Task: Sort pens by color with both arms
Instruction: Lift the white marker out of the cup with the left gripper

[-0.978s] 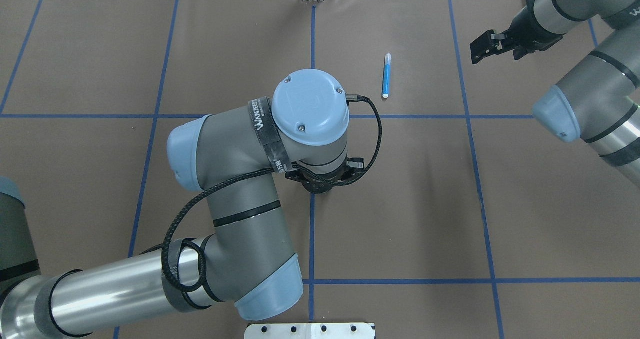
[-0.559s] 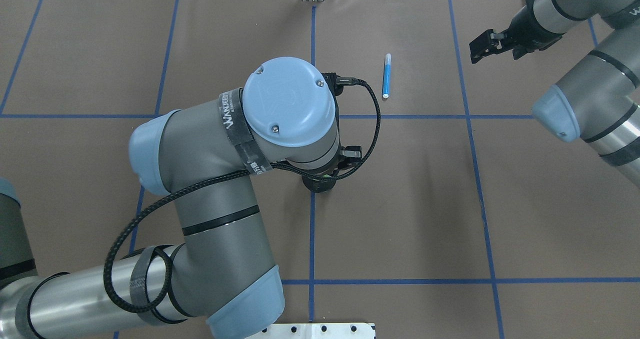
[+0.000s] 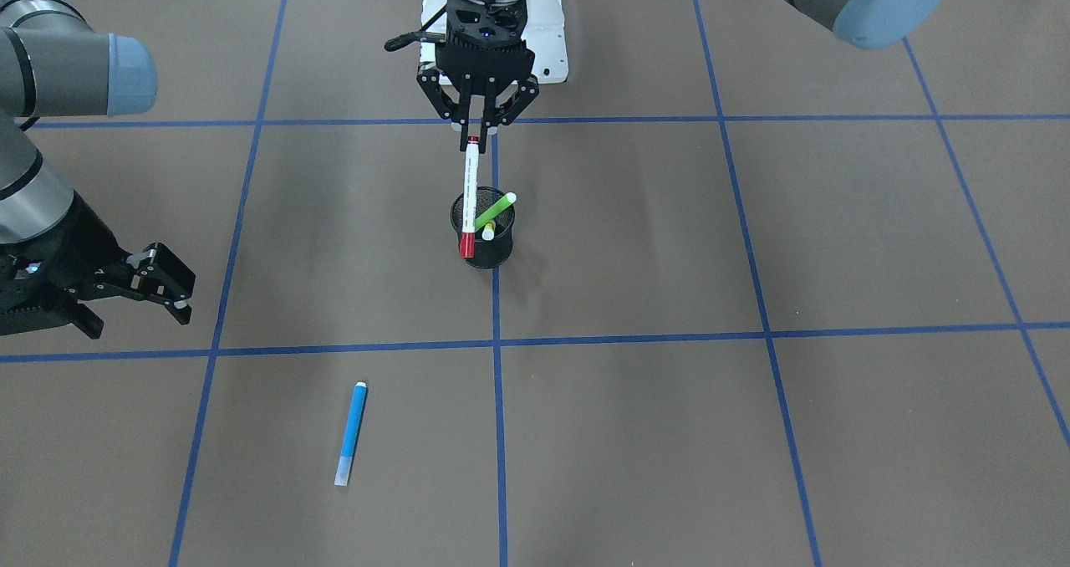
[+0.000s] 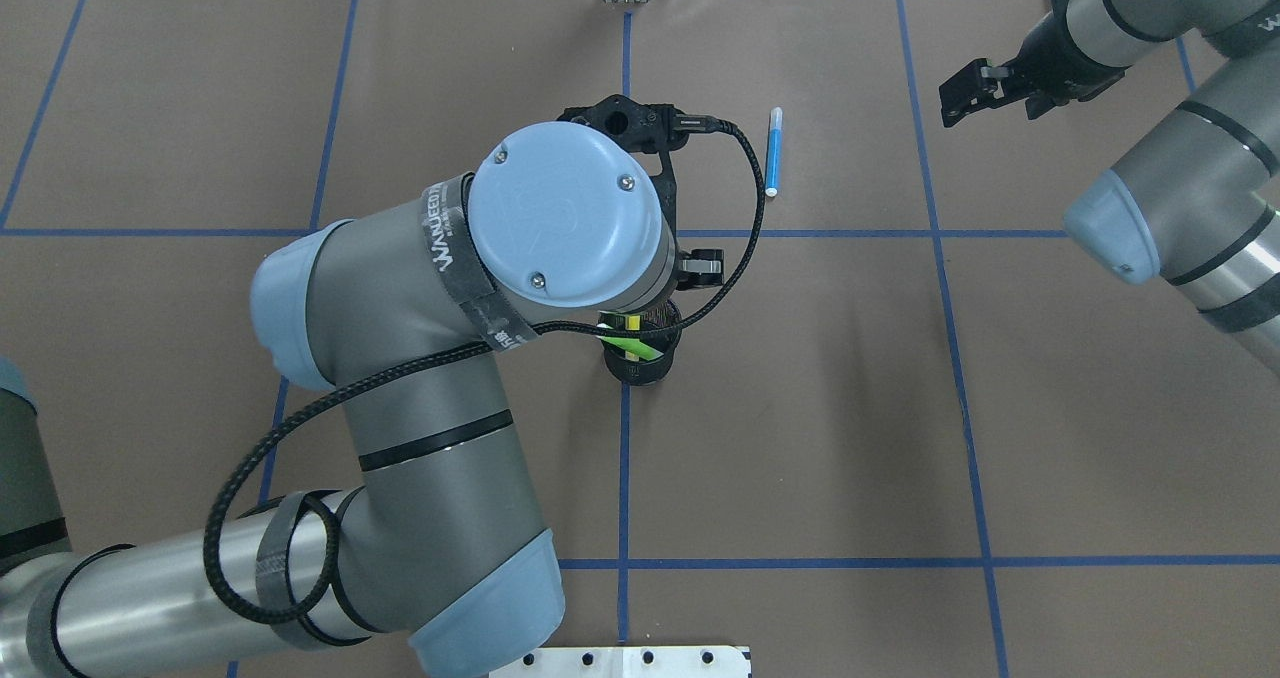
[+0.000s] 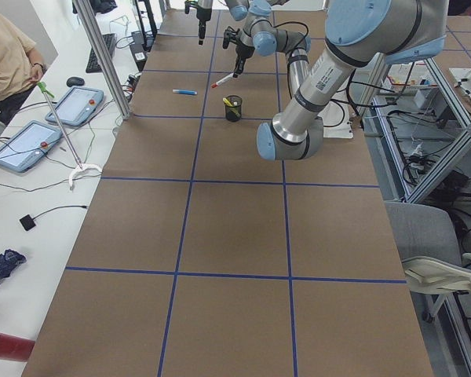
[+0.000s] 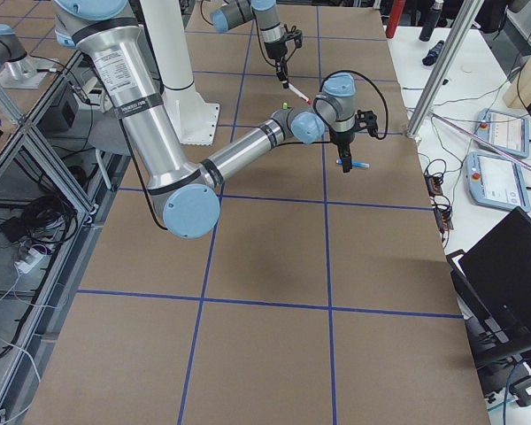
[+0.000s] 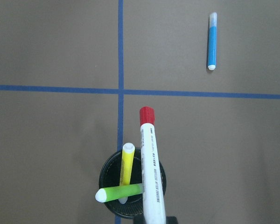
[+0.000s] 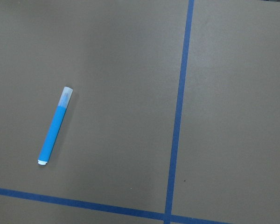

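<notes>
Next, I let go of the white pen with my left gripper between the blue pen and the middle blue tape line (image 3: 420, 452) (image 7: 170, 31).
My left gripper (image 3: 474, 136) is shut on the top end of the white pen with red ends (image 3: 470, 195) and holds it tilted above the black mesh cup (image 3: 498, 253), clear of the rim. The wrist view shows it too (image 7: 150, 172). The green pen (image 3: 495, 210) and the yellow pen (image 3: 488, 231) stand in the cup; the left wrist view shows both, green (image 7: 119, 192) and yellow (image 7: 127, 165). The blue pen (image 3: 350, 433) lies flat on the table, also in the overhead view (image 4: 773, 153). My right gripper (image 3: 185, 299) is open and empty, above the table beside the blue pen.
The brown table mat (image 4: 800, 408) is marked with blue tape lines. The white pedestal base (image 3: 547, 15) is at the robot's edge. My left arm's wrist (image 4: 560, 218) hangs over the cup in the overhead view. Tablets (image 5: 27, 145) lie on a side table.
My left arm has risen over the cup, drawing the white pen up with it. The green and yellow pens now show in the cup. The right arm has barely moved.
</notes>
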You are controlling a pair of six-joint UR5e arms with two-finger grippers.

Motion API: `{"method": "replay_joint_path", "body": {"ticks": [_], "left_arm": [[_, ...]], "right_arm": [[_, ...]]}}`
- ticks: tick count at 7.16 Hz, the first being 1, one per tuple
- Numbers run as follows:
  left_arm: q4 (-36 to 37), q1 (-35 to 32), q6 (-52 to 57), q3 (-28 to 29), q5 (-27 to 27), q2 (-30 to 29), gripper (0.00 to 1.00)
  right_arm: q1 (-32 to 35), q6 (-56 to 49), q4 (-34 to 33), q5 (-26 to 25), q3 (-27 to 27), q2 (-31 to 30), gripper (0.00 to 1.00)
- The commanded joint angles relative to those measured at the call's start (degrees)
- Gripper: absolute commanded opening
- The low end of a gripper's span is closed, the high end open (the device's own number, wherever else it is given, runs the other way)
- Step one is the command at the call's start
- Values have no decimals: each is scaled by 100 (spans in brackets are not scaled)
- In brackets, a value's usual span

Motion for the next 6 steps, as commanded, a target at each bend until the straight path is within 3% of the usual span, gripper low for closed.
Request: {"method": "replay_joint_path", "body": {"ticks": [1, 3, 6], "left_arm": [[-1033, -26, 184, 778, 525, -23, 0], [-2307, -271, 605, 1779, 634, -84, 0], [-3925, -501, 772, 4614, 993, -1408, 0]], "right_arm": [[0, 19, 0, -3, -3, -18, 100], [0, 19, 0, -3, -12, -27, 100], [0, 19, 0, -12, -56, -18, 100]]}}
